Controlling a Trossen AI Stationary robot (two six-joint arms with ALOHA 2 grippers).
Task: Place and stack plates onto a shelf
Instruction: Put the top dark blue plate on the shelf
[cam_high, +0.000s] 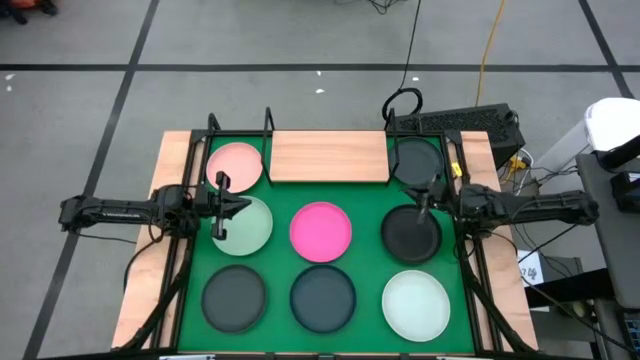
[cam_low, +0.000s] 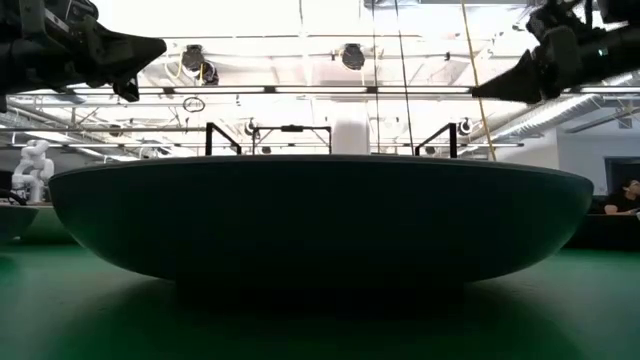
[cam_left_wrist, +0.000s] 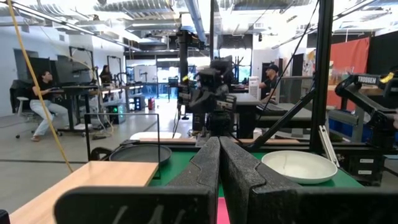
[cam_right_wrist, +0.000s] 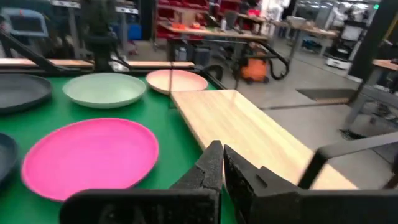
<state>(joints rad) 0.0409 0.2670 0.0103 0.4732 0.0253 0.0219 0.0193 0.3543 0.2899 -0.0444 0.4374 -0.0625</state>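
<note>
The dark plate beside the shelf's board is next for my right gripper, which should go to it and close on that plate's near rim (cam_high: 409, 184).
The shelf's light-wood board (cam_high: 328, 157) stands at the table's far middle on a black wire frame. A light pink plate (cam_high: 235, 165) lies by its left end and a dark plate (cam_high: 415, 160) by its right end. On the green mat lie a pale green plate (cam_high: 245, 225), a hot pink plate (cam_high: 320, 230), a dark plate (cam_high: 410, 232), and, nearer, two dark plates (cam_high: 235, 297) (cam_high: 322, 297) and a white plate (cam_high: 415, 305). My left gripper (cam_high: 222, 205) is shut and empty above the pale green plate's far-left rim. My right gripper (cam_high: 425, 200) is shut and empty above the dark plate's far rim.
Wooden border strips (cam_high: 150, 270) run along the table's left and right sides. The wire frame's uprights (cam_high: 212, 125) rise at the shelf's far corners. A black computer case (cam_high: 455, 122) and cables lie behind the table's far right. In the low view a dark plate (cam_low: 320, 215) fills the foreground.
</note>
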